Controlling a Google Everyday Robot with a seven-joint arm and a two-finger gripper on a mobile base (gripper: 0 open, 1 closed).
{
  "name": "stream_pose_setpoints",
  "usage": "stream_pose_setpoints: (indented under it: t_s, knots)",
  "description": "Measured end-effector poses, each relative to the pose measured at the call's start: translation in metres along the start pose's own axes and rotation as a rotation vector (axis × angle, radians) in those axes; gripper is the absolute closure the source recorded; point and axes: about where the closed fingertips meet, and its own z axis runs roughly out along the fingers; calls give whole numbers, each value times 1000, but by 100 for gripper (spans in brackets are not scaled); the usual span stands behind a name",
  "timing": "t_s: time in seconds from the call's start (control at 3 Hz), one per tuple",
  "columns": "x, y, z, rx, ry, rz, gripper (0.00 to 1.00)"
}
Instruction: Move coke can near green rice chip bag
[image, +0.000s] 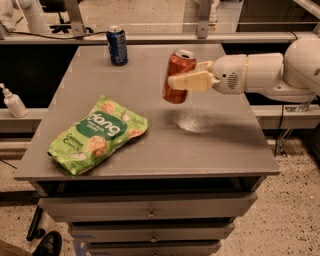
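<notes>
Next, my gripper sets the coke can free on the grey table (150, 154), close beside the green rice chip bag and toward the front edge of the table.
The coke can (177, 76), red-orange with a silver top, is held tilted above the grey table (220, 145), clear of its surface. My gripper (186, 76) reaches in from the right on a white arm and is shut on the can, one cream finger across its front. The green rice chip bag (97, 134), light green with a dark "dang" label, lies flat at the table's front left, well to the left of and nearer than the can.
A dark blue can (117, 45) stands upright at the table's back left. A white pump bottle (13, 101) sits on a ledge left of the table. Drawers (150, 210) run below the table front. A rail runs behind the table.
</notes>
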Motion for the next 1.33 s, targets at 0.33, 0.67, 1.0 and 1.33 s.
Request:
stream_pose_setpoints:
  t_s: [0.33, 0.67, 1.0, 1.33]
  knots:
    - [0, 48, 17, -74, 41, -104, 100]
    - [12, 81, 29, -117, 82, -196, 100]
    - [33, 100, 36, -147, 118, -256, 100]
    - [56, 114, 41, -176, 142, -284, 100]
